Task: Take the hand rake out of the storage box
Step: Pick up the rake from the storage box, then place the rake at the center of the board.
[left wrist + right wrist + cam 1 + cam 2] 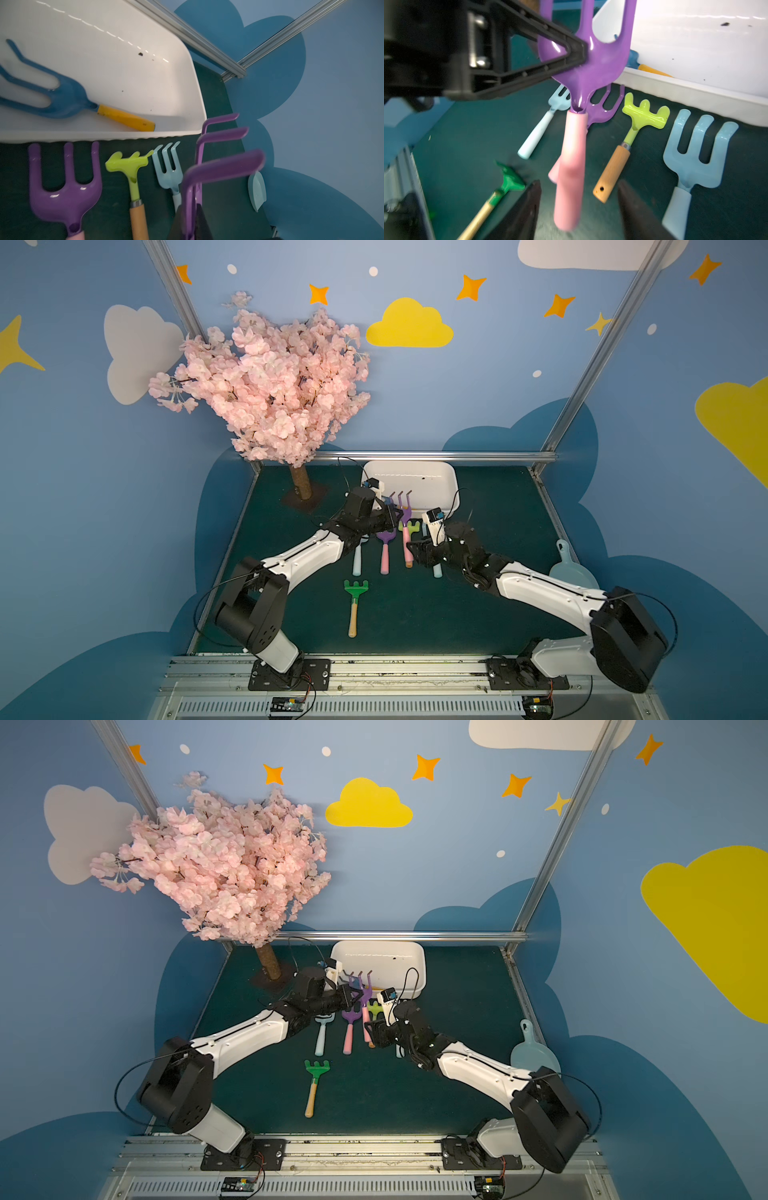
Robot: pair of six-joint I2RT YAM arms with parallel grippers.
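Note:
Next, I release the purple hand rake from my left gripper on the green mat (pixel 385 609), beside the dark green rake.
My left gripper (pixel 395 516) (pixel 190 207) is shut on the head of a purple hand rake (pixel 405 510) (pixel 365 992) (pixel 591 62). The rake hangs tines up just in front of the white storage box (pixel 440 472) (pixel 409 952) (pixel 124 62). Its pink handle (pixel 570 166) points down between the fingers of my right gripper (pixel 415 552) (pixel 579 185), which is open and apart from it on both sides. A blue hand rake (pixel 62 99) with a yellow handle lies inside the box.
Several rakes lie on the green mat before the box: a purple one (pixel 385 547), a lime one (pixel 412 526), two pale blue ones (pixel 357 560) (pixel 695 158) and a dark green one (pixel 355 605). A pale blue scoop (pixel 569 568) lies right, a blossom tree (pixel 266 385) back left.

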